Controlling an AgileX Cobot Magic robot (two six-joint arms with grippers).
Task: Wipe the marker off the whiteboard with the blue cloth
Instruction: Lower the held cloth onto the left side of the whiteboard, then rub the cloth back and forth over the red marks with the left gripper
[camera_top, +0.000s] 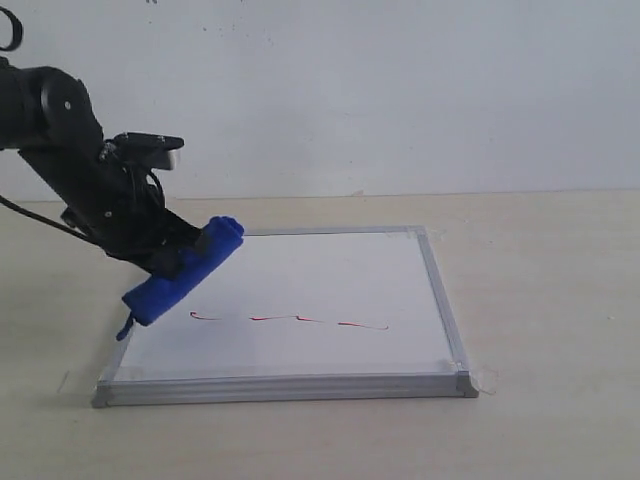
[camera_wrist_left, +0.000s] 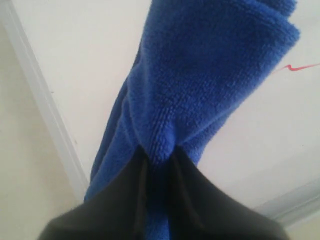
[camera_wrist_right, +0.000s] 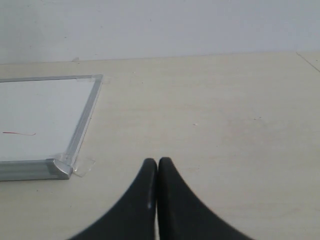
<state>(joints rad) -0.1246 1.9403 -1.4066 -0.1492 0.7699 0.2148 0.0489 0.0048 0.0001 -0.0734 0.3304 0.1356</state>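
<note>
Next, my left gripper sets the blue cloth down on the whiteboard over the shortest red marker stroke (camera_top: 197, 321).
The whiteboard (camera_top: 330, 290) lies flat on the table, framed in silver-grey metal. A thin, broken red marker line (camera_top: 290, 320) runs across its near half. My left gripper (camera_top: 178, 256) is shut on the blue cloth (camera_top: 185, 270), a rolled bundle held slanted over the board's left side, its lower end just left of where the line begins. From the left wrist the cloth (camera_wrist_left: 200, 75) fills the middle, pinched between the black fingers (camera_wrist_left: 130, 200), and the red line's end (camera_wrist_left: 300, 67) shows beside it. My right gripper (camera_wrist_right: 158, 162) is shut and empty above the table, to the right of the board's corner (camera_wrist_right: 55, 167).
The beige table (camera_top: 550, 300) stretches to the right of and in front of the board. A plain white wall stands behind. Clear tape pieces (camera_wrist_right: 85, 167) stick out at the board's near right corner.
</note>
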